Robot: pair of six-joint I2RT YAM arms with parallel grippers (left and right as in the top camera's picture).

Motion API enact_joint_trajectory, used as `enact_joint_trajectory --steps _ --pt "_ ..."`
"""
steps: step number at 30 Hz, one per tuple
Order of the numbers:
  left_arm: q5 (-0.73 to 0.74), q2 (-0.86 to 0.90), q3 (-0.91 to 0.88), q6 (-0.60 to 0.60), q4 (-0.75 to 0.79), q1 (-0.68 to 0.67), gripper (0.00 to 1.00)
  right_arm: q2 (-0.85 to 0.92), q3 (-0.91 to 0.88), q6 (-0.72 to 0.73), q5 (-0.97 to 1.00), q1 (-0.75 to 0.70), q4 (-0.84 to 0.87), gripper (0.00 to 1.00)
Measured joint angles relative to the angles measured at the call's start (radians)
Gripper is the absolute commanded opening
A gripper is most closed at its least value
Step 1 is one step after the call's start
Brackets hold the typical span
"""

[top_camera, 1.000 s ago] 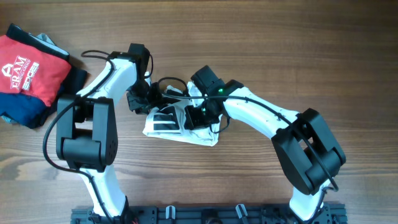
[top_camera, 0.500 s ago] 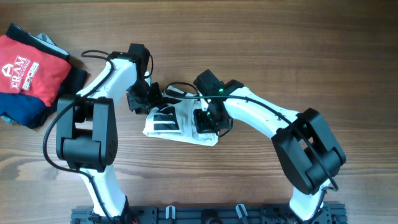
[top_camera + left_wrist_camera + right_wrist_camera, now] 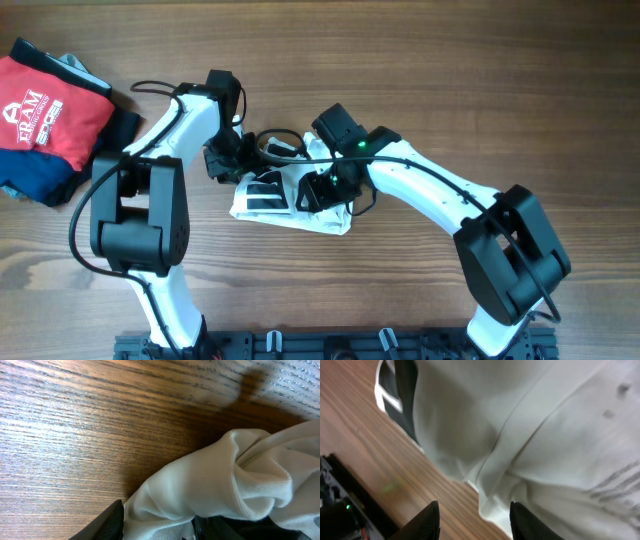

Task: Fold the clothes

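Note:
The striped part of the white garment is bunched up next to my right gripper, so next my right gripper grabs the collar's edge [image 3: 512, 442] and pulls the garment straight before folding.
A white garment with black stripes [image 3: 282, 203] lies crumpled at the table's middle. My left gripper [image 3: 230, 160] is at its upper left corner. In the left wrist view the left gripper [image 3: 157, 529] has white fabric [image 3: 200, 485] bunched between its dark fingers [image 3: 107, 522], so it is shut on the cloth. My right gripper [image 3: 320, 190] hovers over the garment's right part. In the right wrist view the right gripper [image 3: 475, 522] is open, its fingers [image 3: 424, 522] straddling the garment's hem [image 3: 492, 505] above the wood.
A pile of folded clothes sits at the far left edge, a red shirt with white print [image 3: 45, 112] on top of dark blue cloth [image 3: 40, 180]. Black cables [image 3: 275, 135] loop near the garment's top. The arm bases stand along the front edge.
My right gripper shifted right and down over the garment, then came back left and up a little; its elbow swung outward to the right. The left gripper and the garment's left side stayed put.

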Motion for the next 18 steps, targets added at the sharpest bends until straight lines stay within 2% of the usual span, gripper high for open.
enact_joint_trajectory --steps 8,10,14,18 --pt "0.0 0.0 0.0 0.0 0.0 0.0 0.45 0.048 0.0 0.049 -0.021 0.0 0.09 0.39" --pt "0.0 0.0 0.0 0.0 0.0 0.0 0.45 0.052 0.0 0.062 -0.021 0.0 0.091 0.33" --pt "0.0 0.0 0.0 0.0 0.0 0.0 0.45 0.081 0.0 0.087 -0.027 0.0 0.109 0.3" --pt "0.0 0.0 0.0 0.0 0.0 0.0 0.45 0.098 0.0 0.097 -0.09 0.0 0.156 0.15"
